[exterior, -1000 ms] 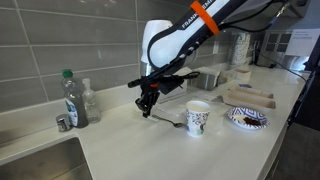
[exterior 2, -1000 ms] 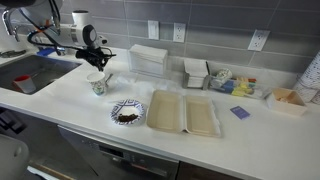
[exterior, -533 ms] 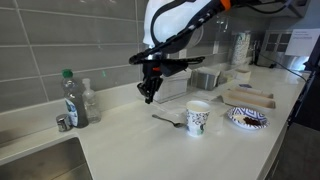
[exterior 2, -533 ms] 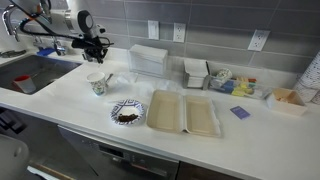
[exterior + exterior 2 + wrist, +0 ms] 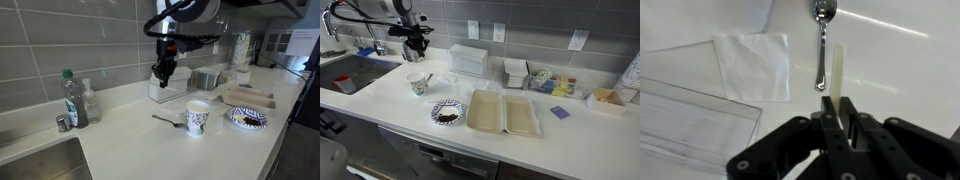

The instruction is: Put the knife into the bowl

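Note:
Next, my gripper lets go of the cream flat plastic utensil next to the brown food in the patterned bowl (image 5: 247, 119).
The spoon (image 5: 168, 121), a slim grey metal utensil, lies flat on the white counter beside a paper cup (image 5: 198, 117). In the wrist view it (image 5: 820, 50) lies straight below me, untouched. The bowl (image 5: 245, 117) is a patterned dish with brown food in it, right of the cup; it also shows in an exterior view (image 5: 447, 114). My gripper (image 5: 160, 76) hangs high above the counter, well clear of the spoon. Its fingers (image 5: 839, 108) are closed on a thin pale flat stick (image 5: 838, 70) that pokes out between them.
A green-capped bottle (image 5: 70, 98) stands at the wall. A white napkin (image 5: 752, 65) and a clear plastic box (image 5: 690, 115) lie near the spoon. An open foam clamshell (image 5: 503, 113) lies beside the bowl. A sink (image 5: 350, 75) is at the counter's end.
My gripper has risen from just above the counter near the spoon to well above it and moved to the right, away from the sink. The spoon, cup and bowl have not moved.

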